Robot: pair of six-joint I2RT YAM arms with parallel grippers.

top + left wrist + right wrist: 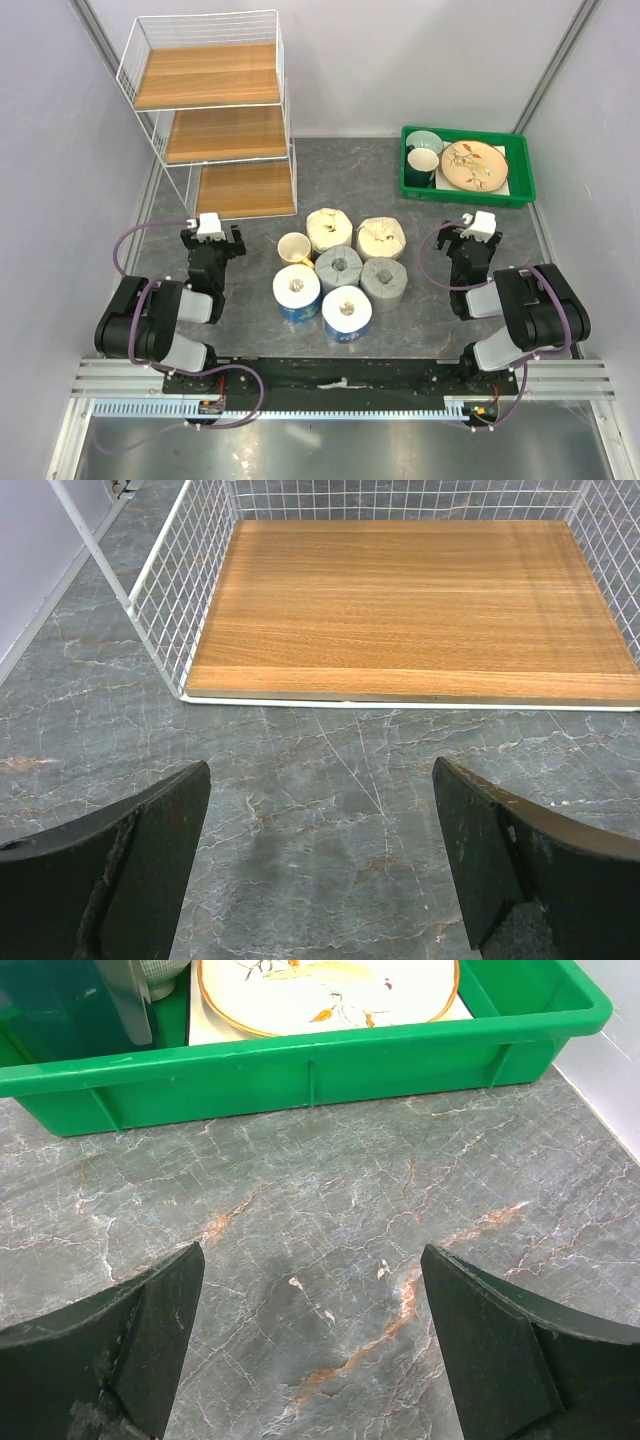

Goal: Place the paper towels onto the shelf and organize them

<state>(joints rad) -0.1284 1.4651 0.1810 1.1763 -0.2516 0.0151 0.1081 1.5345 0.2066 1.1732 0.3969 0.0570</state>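
The cream paper towel roll nearer the shelf has a shelf-side top edge [316,228] and a centre hole. My left gripper will close on that edge with one finger inside the hole.
Six wrapped paper towel rolls stand in a cluster at the table's middle: two cream ones [329,229] [381,237] at the back, two grey ones [339,267] [384,280] in the middle, two white-and-blue ones [297,291] [347,313] at the front. The white wire shelf [208,118] with three wooden tiers stands at the back left; its lowest board shows in the upper part of the left wrist view [410,605]. My left gripper [212,238] [320,810] is open and empty in front of the shelf. My right gripper [476,232] [312,1290] is open and empty, right of the rolls.
A yellow mug [293,247] stands against the left side of the roll cluster. A green tray [470,190] [310,1065] with a plate and cups sits at the back right, just ahead of the right gripper. Walls close in on both sides.
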